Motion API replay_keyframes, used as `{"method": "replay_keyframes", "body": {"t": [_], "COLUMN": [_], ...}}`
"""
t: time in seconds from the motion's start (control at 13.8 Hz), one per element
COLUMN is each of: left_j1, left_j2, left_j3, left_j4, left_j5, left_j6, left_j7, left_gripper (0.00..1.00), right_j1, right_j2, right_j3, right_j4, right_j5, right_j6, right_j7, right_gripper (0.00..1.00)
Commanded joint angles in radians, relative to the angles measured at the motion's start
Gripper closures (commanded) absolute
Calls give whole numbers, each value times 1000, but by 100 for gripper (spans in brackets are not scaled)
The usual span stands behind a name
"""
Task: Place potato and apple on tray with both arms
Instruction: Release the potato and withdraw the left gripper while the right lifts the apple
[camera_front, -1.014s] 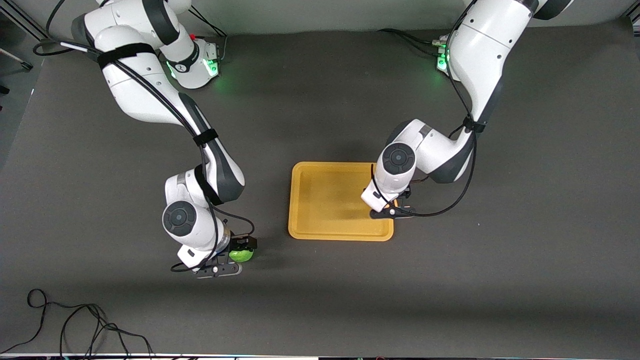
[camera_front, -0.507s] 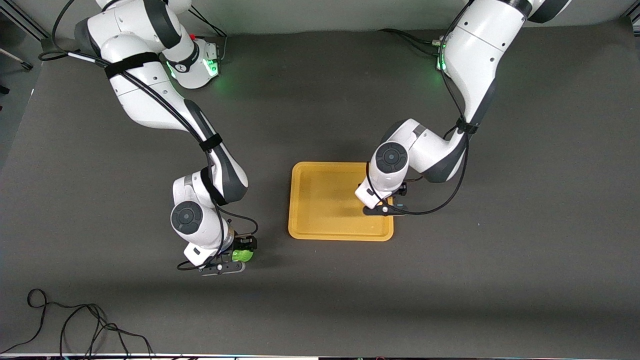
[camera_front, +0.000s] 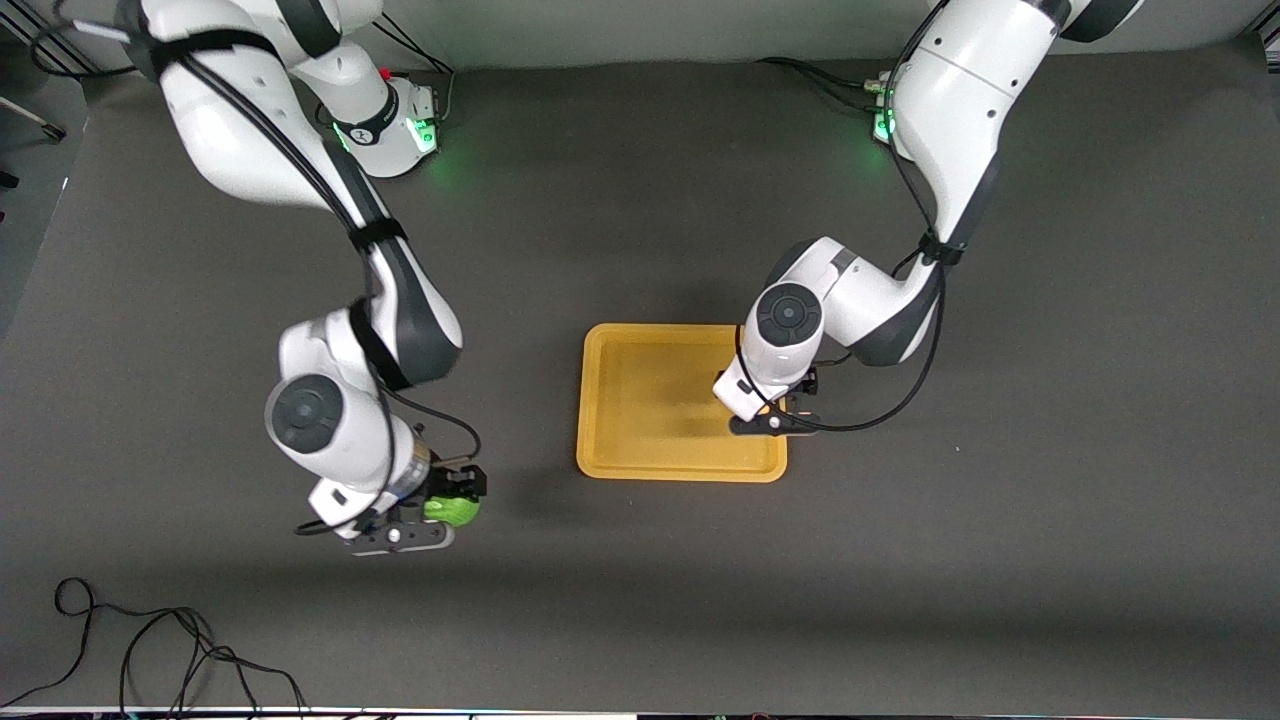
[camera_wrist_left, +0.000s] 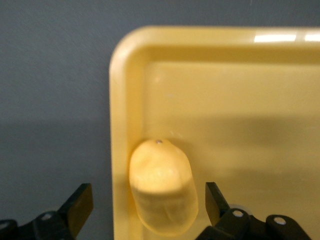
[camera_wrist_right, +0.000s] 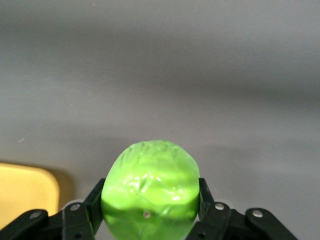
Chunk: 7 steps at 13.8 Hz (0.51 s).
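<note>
The robot's right gripper needs to release the green apple near the middle of the orange-yellow tray (camera_front: 668, 415), next to the potato.
The potato (camera_wrist_left: 162, 192) lies in the orange-yellow tray (camera_wrist_left: 120, 100), against the rim near a corner. My left gripper (camera_wrist_left: 146, 195) is open around it, with one finger (camera_wrist_left: 80, 207) over the table outside the rim and a gap on each side. In the front view the left gripper (camera_front: 775, 412) hangs over the tray (camera_front: 650, 400) at its edge toward the left arm's end and hides the potato. My right gripper (camera_front: 450, 505) is shut on the green apple (camera_front: 452, 510), held above the bare table. The apple (camera_wrist_right: 150, 192) sits between both fingers.
A corner of the tray (camera_wrist_right: 25, 192) shows in the right wrist view, off to one side of the held apple. A loose black cable (camera_front: 150, 650) lies near the table's front edge at the right arm's end. The table mat is dark grey.
My right arm has lifted with the apple and shifted a little toward the right arm's end. My left gripper has stayed over the tray's edge, moving only slightly.
</note>
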Motion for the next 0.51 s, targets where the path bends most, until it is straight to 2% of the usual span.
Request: {"method": "replay_keyframes", "body": {"t": [0.0, 0.22, 0.36, 0.43], "left_j1": [49, 152, 245, 261], "left_j2": [-144, -273, -356, -397], "left_j3": [-1, 11, 10, 13], "left_j4": [3, 71, 57, 15], "left_j5": [-12, -181, -181, -152], "left_j6": [-145, -336, -371, -352], "left_j7": [31, 260, 377, 402], "left_gripper": [0, 0, 0, 1], "right_j1": [12, 32, 98, 139], "right_j2": [-117, -170, -168, -165], "right_j3": [-1, 8, 6, 6], "right_j4": [-10, 10, 44, 55], "right_j5": [1, 5, 4, 2], "right_j6": [-138, -209, -238, -240], "right_j7": [9, 35, 141, 208], "right_gripper": [40, 40, 40, 40]}}
